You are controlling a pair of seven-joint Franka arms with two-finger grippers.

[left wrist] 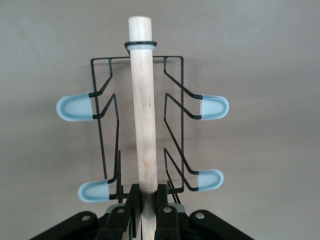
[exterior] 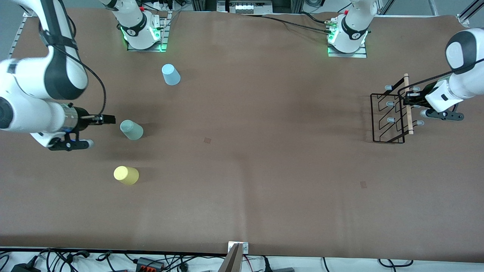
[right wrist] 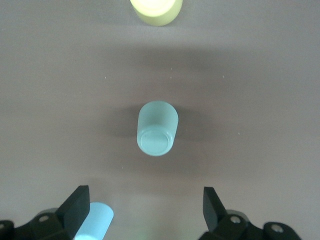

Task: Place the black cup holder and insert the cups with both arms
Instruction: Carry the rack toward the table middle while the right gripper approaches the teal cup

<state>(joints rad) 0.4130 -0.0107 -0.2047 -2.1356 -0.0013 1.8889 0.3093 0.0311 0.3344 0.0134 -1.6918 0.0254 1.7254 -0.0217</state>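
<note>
My right gripper grips the upper sides (exterior: pixel 129 128) (right wrist: pixel 156 136) of the green cup next, which stands between the blue cup and the yellow cup.
The black cup holder (exterior: pixel 391 118), a wire rack with a wooden rod handle (exterior: pixel 407 105) and grey-tipped pegs (left wrist: pixel 75 108), is at the left arm's end of the table. My left gripper (exterior: pixel 410 99) is shut on the wooden rod (left wrist: pixel 143 110), and in the left wrist view its jaws (left wrist: pixel 146 202) pinch the rod's lower end. Three cups stand toward the right arm's end: pale green (exterior: pixel 131 130), yellow (exterior: pixel 126 175) and light blue (exterior: pixel 171 74). My right gripper (exterior: pixel 107 119) hangs open beside the green cup (right wrist: pixel 157 129), with nothing between its fingers (right wrist: pixel 146 207).
The brown table (exterior: pixel 242 170) spans the whole view, with both arm bases along its edge farthest from the front camera. Two small dark patches (exterior: pixel 207 140) mark the mat. The yellow cup (right wrist: pixel 156 10) and the blue cup (right wrist: pixel 95 222) show at the edges of the right wrist view.
</note>
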